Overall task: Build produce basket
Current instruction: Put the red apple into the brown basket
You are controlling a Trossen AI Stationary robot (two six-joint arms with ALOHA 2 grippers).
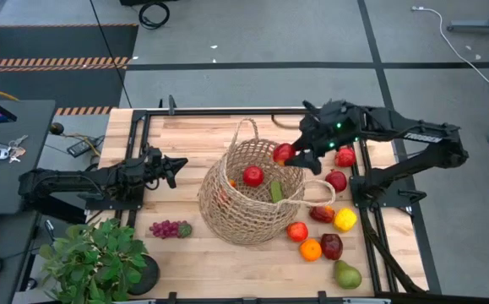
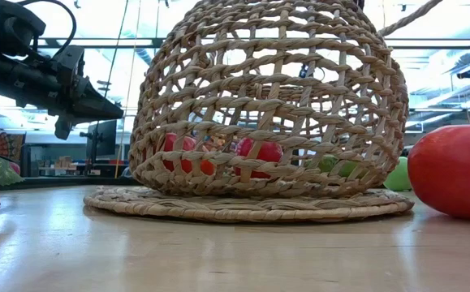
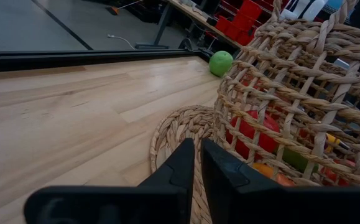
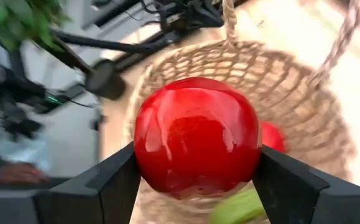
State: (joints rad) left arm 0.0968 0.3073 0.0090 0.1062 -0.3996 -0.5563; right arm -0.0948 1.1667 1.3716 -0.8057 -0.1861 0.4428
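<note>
The red apple in my right gripper needs to be put down inside the basket [image 1: 267, 192], in between the other red apple and the green piece.
The tan straw basket [image 1: 248, 198] sits mid-table with a red apple [image 1: 252, 176], a green piece [image 1: 276, 191] and other produce inside. My right gripper [image 1: 291, 157] hangs over the basket's far right rim, shut on another red apple [image 4: 195, 137]. More produce lies on the table right of the basket: red apples [image 1: 345, 156], a yellow piece [image 1: 345, 219], an orange [image 1: 311, 249] and a pear [image 1: 346, 274]. Purple grapes [image 1: 168, 229] lie to the near left. My left gripper [image 3: 198, 163] is shut, just left of the basket [image 3: 291, 93] and touching nothing. My right gripper pinches the red apple between its two fingers [image 4: 105, 183], one on each opposite side of the fruit [image 4: 143, 155]. The fingers slant down from the table's right side. The apple is lifted clear, above the basket's opening [image 4: 291, 93].
A potted green plant [image 1: 96, 257] stands at the near left corner. A green apple [image 3: 221, 63] lies on the table beyond the basket. Dark metal rails [image 1: 371, 228] run along the table's right and left sides. Bare wood [image 1: 185, 135] shows at the far left.
</note>
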